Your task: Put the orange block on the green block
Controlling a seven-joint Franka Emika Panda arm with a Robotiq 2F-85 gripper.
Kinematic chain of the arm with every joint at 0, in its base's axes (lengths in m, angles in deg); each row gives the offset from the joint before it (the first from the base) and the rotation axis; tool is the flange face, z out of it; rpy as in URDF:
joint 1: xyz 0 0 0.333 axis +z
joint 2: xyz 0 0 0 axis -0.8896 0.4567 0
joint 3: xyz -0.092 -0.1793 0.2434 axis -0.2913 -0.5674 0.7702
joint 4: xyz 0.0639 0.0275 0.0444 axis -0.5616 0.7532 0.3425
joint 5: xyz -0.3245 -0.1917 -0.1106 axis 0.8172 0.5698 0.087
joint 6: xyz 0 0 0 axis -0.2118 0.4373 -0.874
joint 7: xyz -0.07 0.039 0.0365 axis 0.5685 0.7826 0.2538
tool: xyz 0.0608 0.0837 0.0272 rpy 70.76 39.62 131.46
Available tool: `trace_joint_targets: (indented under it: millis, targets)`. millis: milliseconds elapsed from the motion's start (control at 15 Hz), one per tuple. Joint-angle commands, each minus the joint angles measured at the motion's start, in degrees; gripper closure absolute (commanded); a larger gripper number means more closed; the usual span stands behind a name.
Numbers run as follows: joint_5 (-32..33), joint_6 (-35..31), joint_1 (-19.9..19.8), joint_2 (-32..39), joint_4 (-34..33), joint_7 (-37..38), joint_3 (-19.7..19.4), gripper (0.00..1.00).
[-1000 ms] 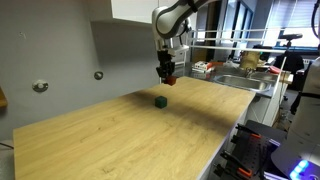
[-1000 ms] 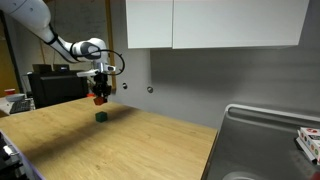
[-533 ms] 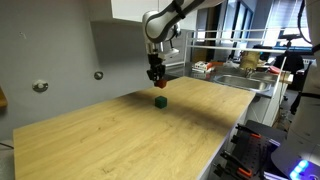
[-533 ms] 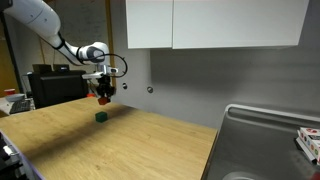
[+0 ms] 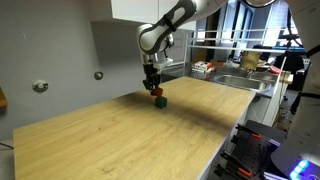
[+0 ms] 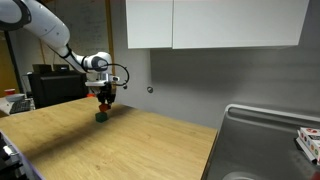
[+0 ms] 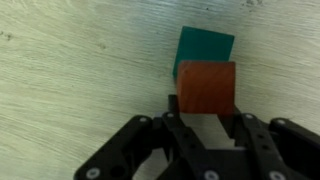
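Note:
Next, my gripper lets go of the orange block on the top side of the green block (image 5: 161,96) (image 7: 204,62) on the wooden table.
My gripper (image 5: 154,87) is shut on the orange block (image 5: 155,92), a small red-orange cube, and holds it just above the green block (image 5: 159,101), which sits on the wooden table (image 5: 110,140). In an exterior view the gripper (image 6: 104,98) holds the orange block (image 6: 104,103) close over the green block (image 6: 101,117); I cannot tell whether the two touch. In the wrist view the orange block (image 7: 206,86) sits between the fingers of my gripper (image 7: 206,108) and covers part of the dark green block (image 7: 205,46) beyond it.
A grey wall (image 5: 70,60) stands behind the table. A metal sink (image 6: 262,140) lies at one end, with clutter (image 5: 245,62) on the counter beyond. White cabinets (image 6: 215,24) hang above.
My gripper has moved sideways and down with the orange block, from beside and above the green block to right over it.

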Motion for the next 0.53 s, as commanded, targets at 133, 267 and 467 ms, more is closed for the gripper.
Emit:
trace_joint_targets:
  millis: [133,267,467]
  targets:
    - [-2.17,1.42,-0.92,2.1,-2.67,-3.23,0.48,0.81]
    - [-2.69,1.47,-1.14,1.98,-2.49,-3.73,0.49,0.81]
    - [-3.44,1.3,-1.48,1.47,-1.72,-4.03,0.43,0.81]
